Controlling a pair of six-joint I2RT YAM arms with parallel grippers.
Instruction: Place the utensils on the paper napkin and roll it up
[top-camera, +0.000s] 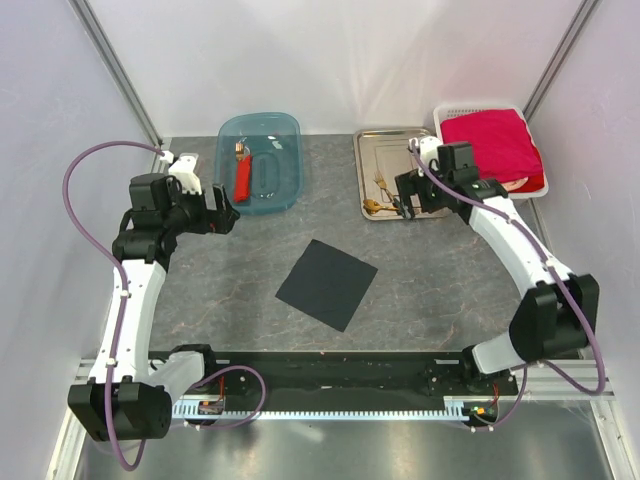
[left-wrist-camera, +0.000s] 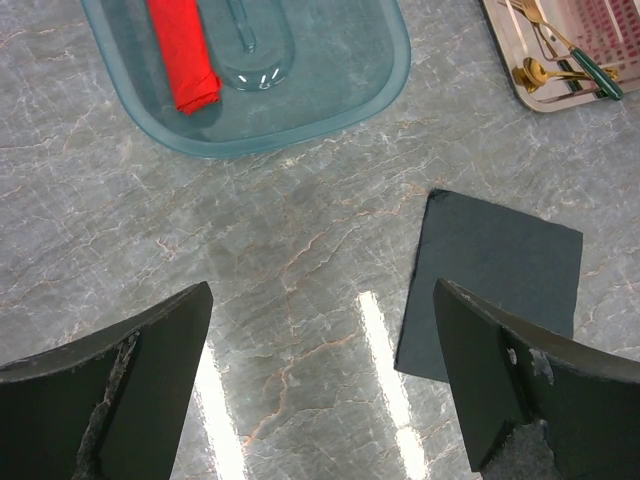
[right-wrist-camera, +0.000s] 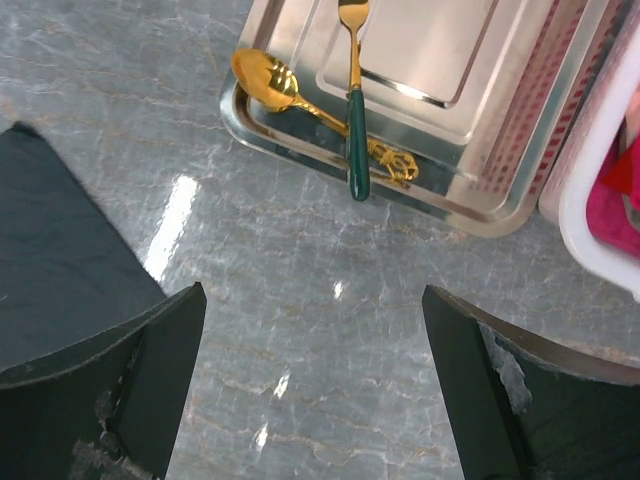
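The robot's right gripper needs to go to the gold fork next and close on the green handle's top end (top-camera: 394, 200) (right-wrist-camera: 355, 92), where it meets the gold neck.
The black paper napkin (top-camera: 326, 284) lies flat mid-table, also seen in the left wrist view (left-wrist-camera: 495, 285) and the right wrist view (right-wrist-camera: 60, 250). The utensils (top-camera: 379, 198) lie at the near left corner of the steel tray (top-camera: 395, 150): a gold spoon (right-wrist-camera: 268, 80) and a gold fork with a dark green handle (right-wrist-camera: 356, 130). My right gripper (right-wrist-camera: 313, 292) hovers open over bare table just short of that corner (top-camera: 405, 208). My left gripper (left-wrist-camera: 322, 290) (top-camera: 222, 212) is open and empty above the table, left of the napkin.
A blue translucent tub (top-camera: 285, 165) at the back left holds a folded red napkin wrapped around gold cutlery. A white basket (top-camera: 540, 185) with a red cloth (top-camera: 490, 145) stands right of the tray. Side walls close in the table.
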